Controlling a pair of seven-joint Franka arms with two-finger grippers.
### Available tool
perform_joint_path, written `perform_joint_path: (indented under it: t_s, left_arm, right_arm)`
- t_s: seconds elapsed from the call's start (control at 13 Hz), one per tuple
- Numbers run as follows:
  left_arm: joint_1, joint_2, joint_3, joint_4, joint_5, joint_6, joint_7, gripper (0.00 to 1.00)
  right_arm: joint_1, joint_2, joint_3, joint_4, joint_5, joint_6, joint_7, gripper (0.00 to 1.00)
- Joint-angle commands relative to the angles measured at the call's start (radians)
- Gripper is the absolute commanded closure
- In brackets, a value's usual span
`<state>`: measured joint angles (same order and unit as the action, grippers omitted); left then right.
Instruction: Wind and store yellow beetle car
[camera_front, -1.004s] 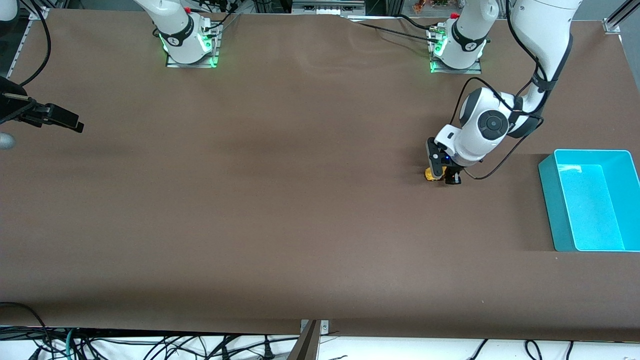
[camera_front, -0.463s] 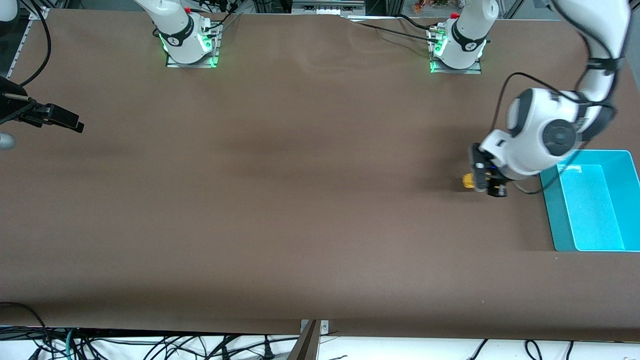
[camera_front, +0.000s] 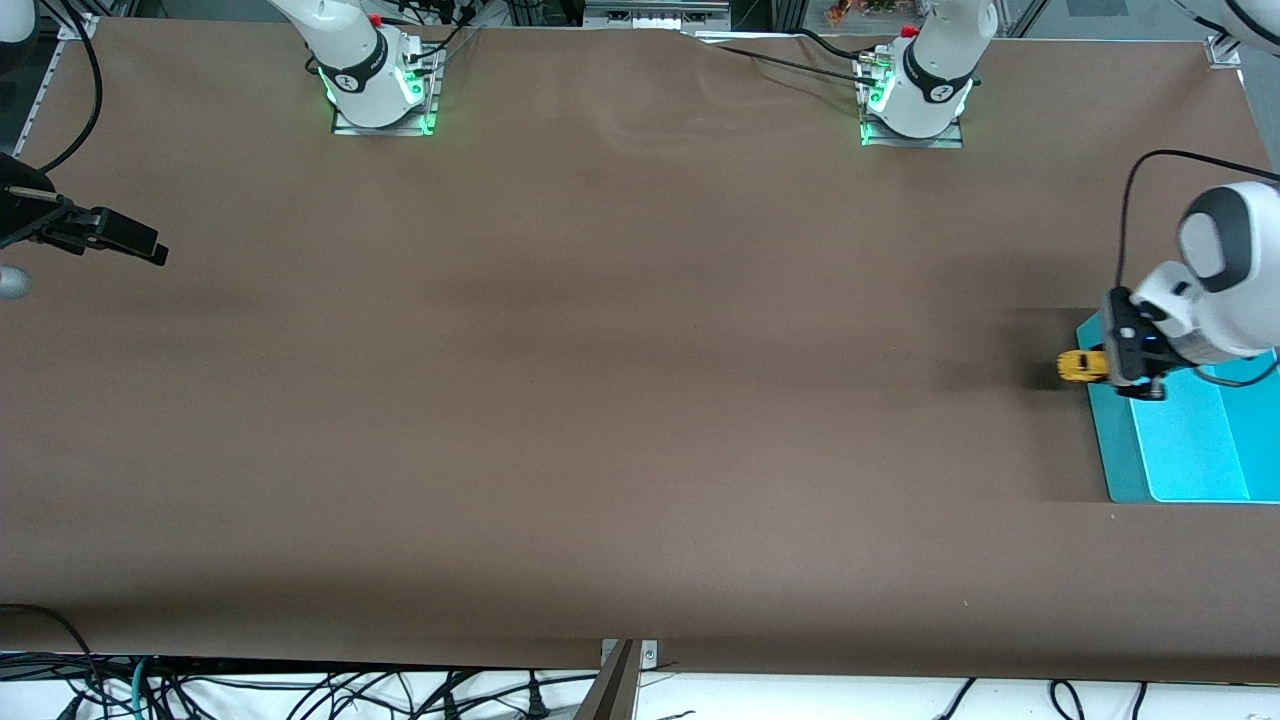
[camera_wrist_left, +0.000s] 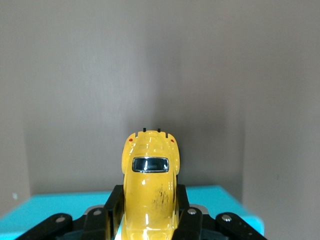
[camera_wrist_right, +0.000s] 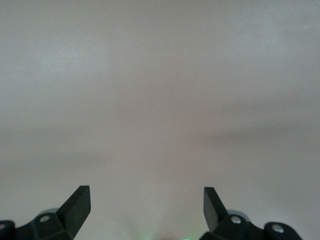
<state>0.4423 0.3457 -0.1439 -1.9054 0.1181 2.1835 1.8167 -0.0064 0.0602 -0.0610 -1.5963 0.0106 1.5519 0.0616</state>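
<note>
I need to release the yellow beetle car from my left gripper inside the teal bin (camera_front: 1156, 390), beside the side of the bin that faces the open table. The car is up over the bin's rim now.
The yellow beetle car (camera_front: 1080, 366) is held in my left gripper (camera_front: 1108, 366), which is up in the air over the rim of the teal bin (camera_front: 1110, 440) at the left arm's end of the table. In the left wrist view the car (camera_wrist_left: 150, 185) sits clamped between the black fingers (camera_wrist_left: 114, 206), its rear window showing, with the teal bin (camera_wrist_left: 45, 207) below. My right gripper (camera_wrist_right: 146, 202) is open and empty over bare table; in the front view it (camera_front: 130, 240) waits at the right arm's end of the table.
The brown table (camera_front: 600, 400) stretches between the two arm bases (camera_front: 380, 85). Cables hang along the table's edge nearest the front camera (camera_front: 300, 690).
My left gripper has lifted the car off the table and carried it toward the left arm's end, up to the teal bin's rim. The right arm has not moved.
</note>
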Motion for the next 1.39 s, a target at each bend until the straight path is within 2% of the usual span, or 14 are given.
perform_joint_path:
  t_s: [0.0,0.39,0.54,0.93,1.0,1.08,1.16,1.24,1.31]
  left_arm:
    - [0.088,0.084,-0.023,0.094,0.011,-0.018,0.114,1.00]
    - [0.190,0.246,-0.026,0.235,-0.006,-0.008,0.272,1.00]
    - [0.191,0.282,-0.025,0.236,-0.006,0.024,0.279,1.00]
    - [0.190,0.299,-0.025,0.236,-0.006,0.041,0.271,1.00]
    - [0.185,0.306,-0.025,0.236,-0.003,0.042,0.271,0.88]
    - [0.181,0.312,-0.025,0.236,0.002,0.062,0.271,0.58]
    - [0.181,0.315,-0.025,0.236,0.000,0.073,0.271,0.17]
    - [0.179,0.319,-0.025,0.236,0.000,0.073,0.271,0.14]
    - [0.177,0.317,-0.025,0.236,0.000,0.071,0.271,0.00]
  right_arm:
    - [0.002,-0.006,0.004,0.007,0.014,-0.009,0.004,0.00]
    - [0.005,-0.008,0.006,0.009,0.014,-0.009,0.004,0.00]
    - [0.005,-0.008,0.006,0.009,0.014,-0.010,0.004,0.00]
    - [0.005,-0.008,0.004,0.009,0.015,-0.010,0.001,0.00]
    - [0.005,-0.008,0.004,0.009,0.017,-0.010,0.001,0.00]
    - [0.005,-0.008,0.004,0.007,0.015,-0.010,0.001,0.00]
    - [0.005,-0.008,0.004,0.009,0.017,-0.010,0.001,0.00]
    - [0.005,-0.008,0.006,0.009,0.015,-0.010,0.001,0.00]
    - [0.005,-0.008,0.006,0.009,0.015,-0.010,0.001,0.00]
